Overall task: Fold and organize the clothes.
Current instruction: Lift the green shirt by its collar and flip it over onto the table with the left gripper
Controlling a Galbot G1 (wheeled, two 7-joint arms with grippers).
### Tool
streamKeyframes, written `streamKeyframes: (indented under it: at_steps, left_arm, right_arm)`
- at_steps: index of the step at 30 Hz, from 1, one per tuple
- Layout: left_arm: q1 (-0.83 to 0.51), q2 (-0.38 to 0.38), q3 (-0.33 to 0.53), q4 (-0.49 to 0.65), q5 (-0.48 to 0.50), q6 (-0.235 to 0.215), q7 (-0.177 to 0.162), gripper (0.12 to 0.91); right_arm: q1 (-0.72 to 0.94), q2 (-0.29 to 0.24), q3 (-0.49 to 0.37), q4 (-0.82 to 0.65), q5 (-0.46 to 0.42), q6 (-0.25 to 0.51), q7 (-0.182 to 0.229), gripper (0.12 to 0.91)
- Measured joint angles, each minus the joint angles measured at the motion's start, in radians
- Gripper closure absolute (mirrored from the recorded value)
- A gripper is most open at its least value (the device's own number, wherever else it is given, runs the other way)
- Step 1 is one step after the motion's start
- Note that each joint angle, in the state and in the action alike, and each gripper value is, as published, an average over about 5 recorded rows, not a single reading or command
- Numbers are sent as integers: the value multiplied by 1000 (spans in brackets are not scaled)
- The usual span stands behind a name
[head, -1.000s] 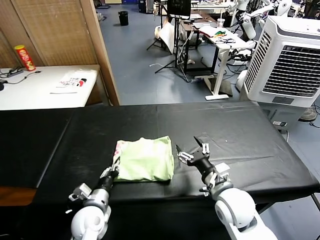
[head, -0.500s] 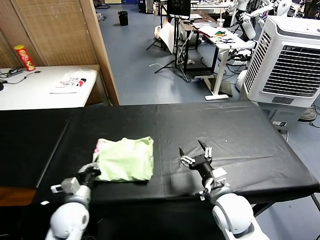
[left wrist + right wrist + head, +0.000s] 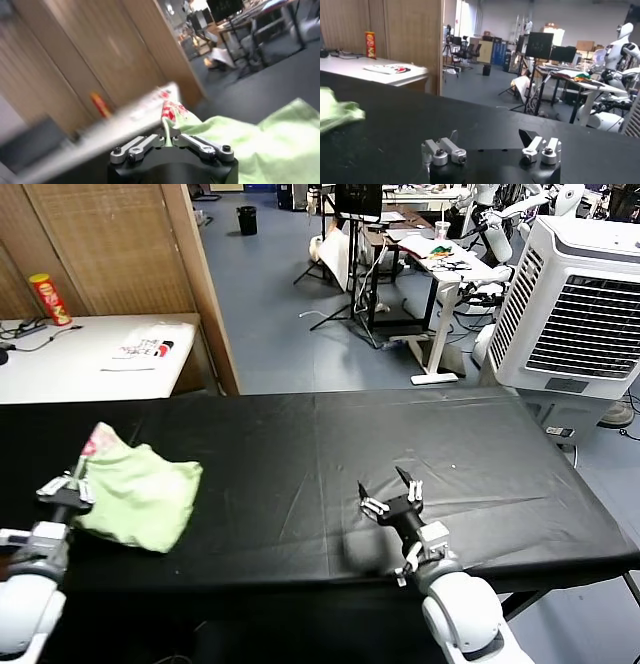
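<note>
Next, my left gripper releases the pale green shirt on the bare black table cover [image 3: 256, 511], just short of my right gripper.
The clothes, a folded pale green shirt [image 3: 140, 496] with a pink-white patch [image 3: 98, 439] at its far corner, lie near the left end of the black table cover [image 3: 330, 444]. My left gripper [image 3: 72, 488] is shut on the shirt's left edge. In the left wrist view the fingers [image 3: 200, 145] pinch a fold of green fabric [image 3: 265, 145] at the gripper [image 3: 168, 137], with the patch [image 3: 172, 109] just beyond. My right gripper [image 3: 392, 490] stands open over bare cover right of the middle, nothing in it [image 3: 489, 136]. The shirt [image 3: 335, 115] shows far off to its side.
A white table [image 3: 80, 369] with a red can [image 3: 45, 299] stands behind the left end, beside a wooden partition [image 3: 120, 244]. A large white air cooler [image 3: 580, 294] stands at the back right. The table's front edge [image 3: 300, 574] runs close to both grippers.
My left gripper has pulled the folded shirt from the middle of the table far to the left, rumpling it. The right gripper has stayed almost still and open.
</note>
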Motion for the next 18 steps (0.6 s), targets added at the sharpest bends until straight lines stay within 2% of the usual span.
streamKeyframes:
  at_steps: [4,8,14,18]
  left_arm:
    - [35,-28,8,-85,40,18,-4,876]
    - [56,-88,81,-178,26,48,-26,876]
    - [30,-186,291,-264,-108,102,-96,876]
    - [-18,-260,438,-260,-164,118,-108,876]
  right_arm:
    - [-11,2,2,0,-1,2,-1,227]
    - [-25,-1,15,11,-2,0,-2,227]
    - [-54,2,40,25,0,-2,-5,227]
    - [-69,3,53,36,15,-11,-10,227]
